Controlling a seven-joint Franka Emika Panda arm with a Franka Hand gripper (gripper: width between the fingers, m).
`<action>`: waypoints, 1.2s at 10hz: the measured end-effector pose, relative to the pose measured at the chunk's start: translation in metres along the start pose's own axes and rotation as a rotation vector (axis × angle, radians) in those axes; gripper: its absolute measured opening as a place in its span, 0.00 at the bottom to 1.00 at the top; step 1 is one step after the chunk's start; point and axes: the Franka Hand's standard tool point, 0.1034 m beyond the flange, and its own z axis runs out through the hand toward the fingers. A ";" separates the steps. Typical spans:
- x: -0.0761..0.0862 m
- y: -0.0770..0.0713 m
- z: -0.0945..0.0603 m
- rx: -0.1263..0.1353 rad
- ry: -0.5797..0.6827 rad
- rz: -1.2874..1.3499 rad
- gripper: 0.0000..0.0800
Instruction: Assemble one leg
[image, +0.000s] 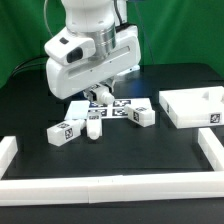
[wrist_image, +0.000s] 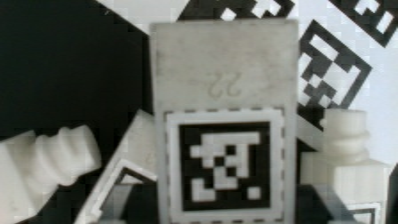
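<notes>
The leg, now held level in my gripper, will be released by my gripper on the black table (image: 40, 116) next to the leg farthest from the white panel.
The leg (wrist_image: 222, 120), a white square post with a black-and-white tag on its face, fills the middle of the wrist view, held level between my fingers. My gripper (wrist_image: 226, 205) is shut on it. In the exterior view my gripper (image: 99, 100) hangs over the middle of the table and the leg (image: 95, 124) is held level in it, above the black table top. The held leg does not touch the table.
Other legs lie at the exterior view's left (image: 63, 130) and right (image: 142, 116) of the held one. The marker board (image: 115, 106) lies behind them. The large white panel (image: 192, 107) sits at the right. A white rim (image: 110, 187) borders the table.
</notes>
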 end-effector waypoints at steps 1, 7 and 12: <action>0.000 0.000 0.000 0.000 0.000 0.000 0.36; -0.071 0.099 0.041 0.031 0.014 -0.168 0.36; -0.086 0.108 0.053 0.047 0.020 -0.178 0.36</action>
